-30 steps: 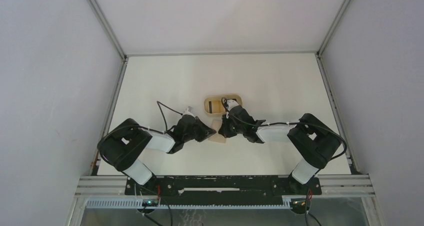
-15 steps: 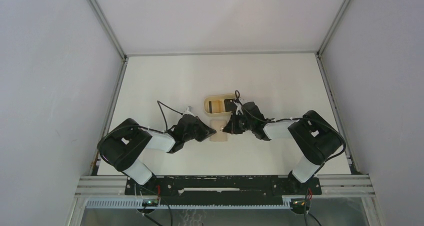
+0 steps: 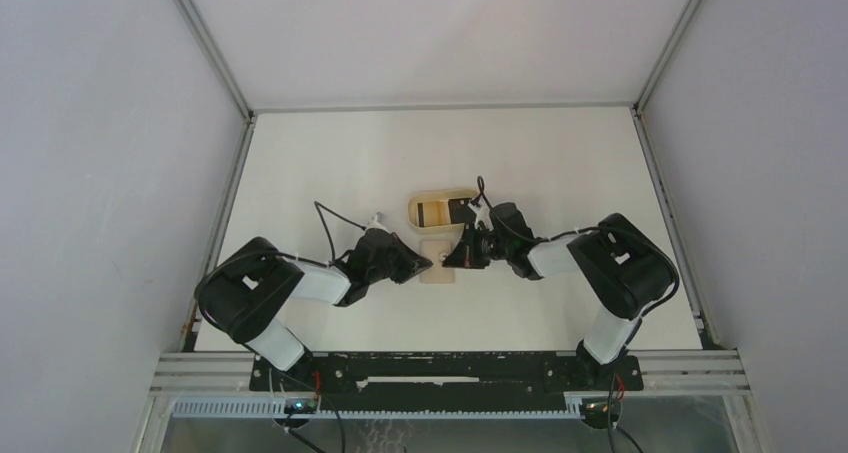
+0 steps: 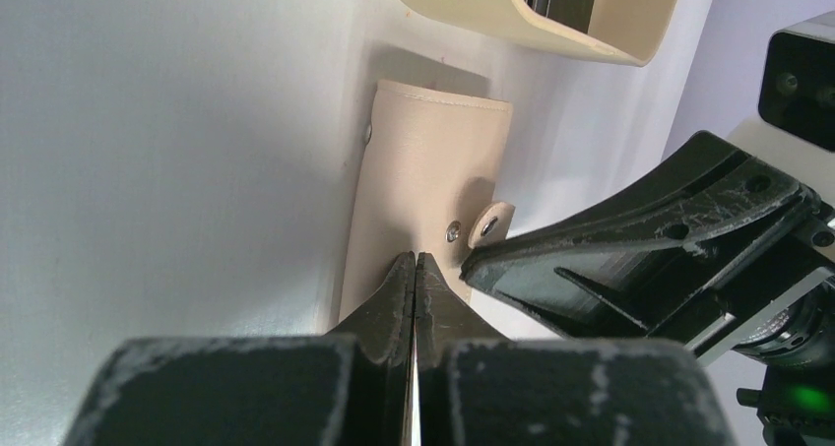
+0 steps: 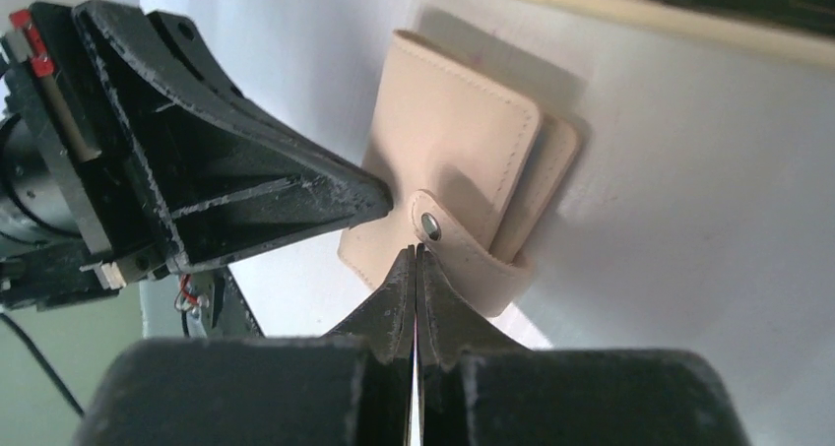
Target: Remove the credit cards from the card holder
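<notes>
The tab's snap is clear of the card holder's stud, so next my right gripper opens and pinches the tab's bend point(image 5: 506, 280) at the card holder's edge.
The beige card holder point(image 3: 437, 262) lies folded on the table between both grippers; its tab with the snap point(image 5: 430, 225) curls over one edge. My left gripper point(image 4: 415, 259) is shut, its tips resting against the card holder point(image 4: 425, 170). My right gripper point(image 5: 415, 253) is shut too, its tips touching the tab just below the snap, with nothing between them. The credit cards lie in the oval tray: a tan one with a dark stripe point(image 3: 428, 213) and a black one point(image 3: 461, 211).
The tan oval tray point(image 3: 446, 193) stands just behind the card holder, its wall point(image 4: 463, 8) close to the wallet's far edge. Both arms crowd the table's middle, and grey walls close in the left, right and back.
My right arm has drawn back to the right, uncovering the black card in the tray and more of the card holder. The left arm has stayed put.
</notes>
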`<state>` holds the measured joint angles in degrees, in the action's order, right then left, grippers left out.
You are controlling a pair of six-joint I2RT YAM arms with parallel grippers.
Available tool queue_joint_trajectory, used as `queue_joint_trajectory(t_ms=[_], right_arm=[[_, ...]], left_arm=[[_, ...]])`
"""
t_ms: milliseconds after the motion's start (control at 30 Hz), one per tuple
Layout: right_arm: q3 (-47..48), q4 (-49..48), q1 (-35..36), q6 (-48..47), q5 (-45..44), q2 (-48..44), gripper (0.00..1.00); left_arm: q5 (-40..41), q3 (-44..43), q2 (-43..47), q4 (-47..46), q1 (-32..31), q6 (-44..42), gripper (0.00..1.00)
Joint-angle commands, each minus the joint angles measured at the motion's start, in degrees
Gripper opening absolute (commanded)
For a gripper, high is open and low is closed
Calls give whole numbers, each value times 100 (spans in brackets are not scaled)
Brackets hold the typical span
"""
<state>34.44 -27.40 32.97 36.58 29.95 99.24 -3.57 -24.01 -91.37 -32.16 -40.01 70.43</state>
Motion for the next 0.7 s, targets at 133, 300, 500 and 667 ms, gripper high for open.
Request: queue_joint_trajectory(t_ms=[133, 300, 500, 667], right_arm=[[-33, 68, 57, -243, 265, -878, 30], [159, 1127, 82, -762, -503, -1663, 51], [640, 2473, 371, -1260, -1973, -1715, 61], [550, 2256, 242, -937, -1750, -1203, 58]], left_arm=[[344, -40, -112, 783, 55, -333, 0], [339, -60, -93, 816, 59, -353, 0], [340, -110, -131, 823, 55, -368, 0], [333, -113, -103, 839, 57, -380, 0]])
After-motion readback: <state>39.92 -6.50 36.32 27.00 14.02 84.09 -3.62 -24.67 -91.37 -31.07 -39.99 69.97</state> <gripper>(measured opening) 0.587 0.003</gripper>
